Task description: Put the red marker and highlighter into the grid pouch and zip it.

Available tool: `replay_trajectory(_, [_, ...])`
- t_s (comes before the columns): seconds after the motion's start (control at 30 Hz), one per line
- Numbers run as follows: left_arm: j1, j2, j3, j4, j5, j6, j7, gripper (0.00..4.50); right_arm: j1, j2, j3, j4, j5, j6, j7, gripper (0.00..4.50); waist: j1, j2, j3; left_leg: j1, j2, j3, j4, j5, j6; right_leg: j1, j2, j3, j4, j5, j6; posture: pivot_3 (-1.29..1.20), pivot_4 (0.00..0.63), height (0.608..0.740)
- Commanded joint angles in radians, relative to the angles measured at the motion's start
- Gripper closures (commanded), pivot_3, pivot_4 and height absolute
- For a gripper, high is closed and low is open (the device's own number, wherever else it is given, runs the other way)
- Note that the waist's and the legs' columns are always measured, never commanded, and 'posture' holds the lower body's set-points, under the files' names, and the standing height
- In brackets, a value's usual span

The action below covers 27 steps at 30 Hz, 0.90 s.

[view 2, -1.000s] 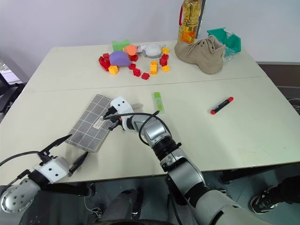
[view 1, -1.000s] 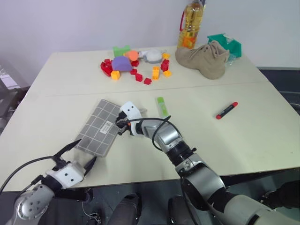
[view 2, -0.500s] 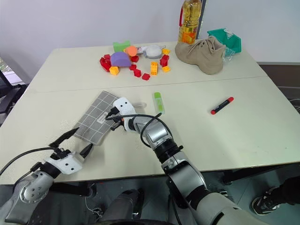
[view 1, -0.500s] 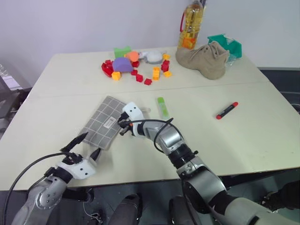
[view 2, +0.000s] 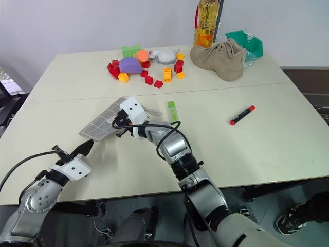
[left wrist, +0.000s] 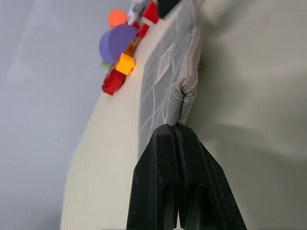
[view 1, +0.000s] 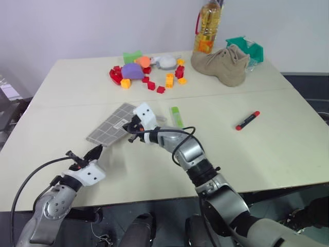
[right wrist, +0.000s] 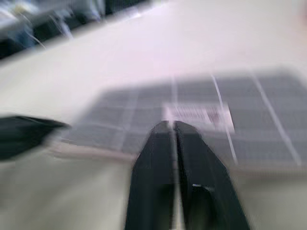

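Note:
I can see my left gripper pinches just the grid pouch's corner tip, so it should grip the pouch's near end deeper before my right gripper takes the zipper pull (view 2: 153,111).
The grey grid pouch (view 1: 110,128) hangs tilted above the table between my two grippers. My left gripper (view 1: 96,151) is shut on its near corner, and the left wrist view shows the fabric pinched at the gripper (left wrist: 176,127) tips. My right gripper (view 1: 131,126) holds the raised edge on the pouch's right. In the right wrist view its fingers (right wrist: 160,143) look pressed together over the pouch by the white label (right wrist: 196,115). The light-green highlighter (view 1: 177,117) lies on the table just right of my right gripper. The red marker (view 1: 248,120) lies farther right.
A pile of toy blocks (view 1: 146,74) sits at the back of the table. A tan boot (view 1: 221,64), an oil bottle (view 1: 208,25) and a green basket (view 1: 247,46) stand at the back right. The table's near edge (view 1: 154,198) runs just behind my hands.
My left gripper moved forward and went from open to shut on the pouch's near corner. My right gripper rose, lifting the pouch's right side off the table and tilting it.

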Motion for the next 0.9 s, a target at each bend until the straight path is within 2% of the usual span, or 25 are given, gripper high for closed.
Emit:
replay_trajectory(0.03, [-0.034, -0.009, 0.015, -0.032, -0.085, 0.011, -0.014, 4.5, 0.008, -0.043, -0.057, -0.13, 0.042, 0.002, 0.024, 2.65, 0.003, 0.0, 0.0, 0.0, 0.0, 0.0, 0.0, 0.0, 0.0, 0.0, 0.0, 0.0, 0.0, 0.0, 0.0, 0.0, 0.15, 0.74])
replay_trajectory(0.2, [-0.084, -0.028, 0.004, -0.052, -0.187, 0.03, -0.057, 4.5, 0.026, -0.156, -0.139, -0.25, 0.084, 0.043, 0.037, 0.08, 0.0, 0.0, 0.0, 0.0, 0.0, 0.0, 0.0, 0.0, 0.0, 0.0, 0.0, 0.0, 0.0, 0.0, 0.0, 0.0, 0.15, 0.74])
replay_trajectory(0.3, [-0.114, -0.048, -0.008, -0.075, -0.242, 0.05, -0.083, 4.5, 0.041, -0.26, -0.142, -0.258, 0.043, 0.062, 0.039, 0.08, 0.0, 0.0, 0.0, -0.001, 0.0, 0.0, 0.0, 0.0, 0.0, 0.0, 0.0, 0.0, -0.001, 0.0, 0.0, 0.0, 0.15, 0.74])
replay_trajectory(0.37, [-0.12, -0.055, -0.011, -0.084, -0.247, 0.059, -0.087, 4.5, 0.043, -0.29, -0.139, -0.246, 0.034, 0.06, 0.037, 0.08, 0.0, 0.0, 0.0, -0.001, 0.0, 0.001, 0.0, 0.0, 0.0, 0.001, -0.001, 0.0, -0.001, 0.0, 0.0, 0.0, 0.15, 0.74])
replay_trajectory(0.63, [-0.06, -0.047, -0.034, -0.096, -0.183, 0.086, -0.1, 4.5, 0.053, -0.279, -0.151, -0.256, 0.06, 0.108, 0.022, 0.08, -0.007, 0.0, 0.0, -0.001, 0.0, 0.001, -0.001, 0.0, 0.0, 0.003, 0.0, 0.001, -0.001, 0.0, 0.0, 0.0, 0.15, 0.74])
replay_trajectory(0.8, [0.011, -0.042, -0.016, -0.126, -0.211, 0.125, -0.13, 4.5, 0.082, -0.267, -0.129, -0.304, 0.064, 0.126, 0.028, 0.08, 0.001, 0.0, 0.0, -0.001, 0.0, 0.001, -0.001, 0.0, 0.0, 0.003, 0.0, 0.001, -0.001, 0.0, 0.0, 0.0, 0.15, 0.74])
replay_trajectory(0.9, [0.063, -0.031, 0.001, -0.135, -0.249, 0.138, -0.164, 3.65, 0.09, -0.252, -0.113, -0.308, 0.071, 0.153, 0.032, 0.0, 0.0, 0.0, 0.0, -0.001, 0.0, 0.001, -0.001, 0.0, 0.0, 0.0, 0.0, 0.001, -0.002, 0.0, 0.0, 0.0, 0.15, 0.74])
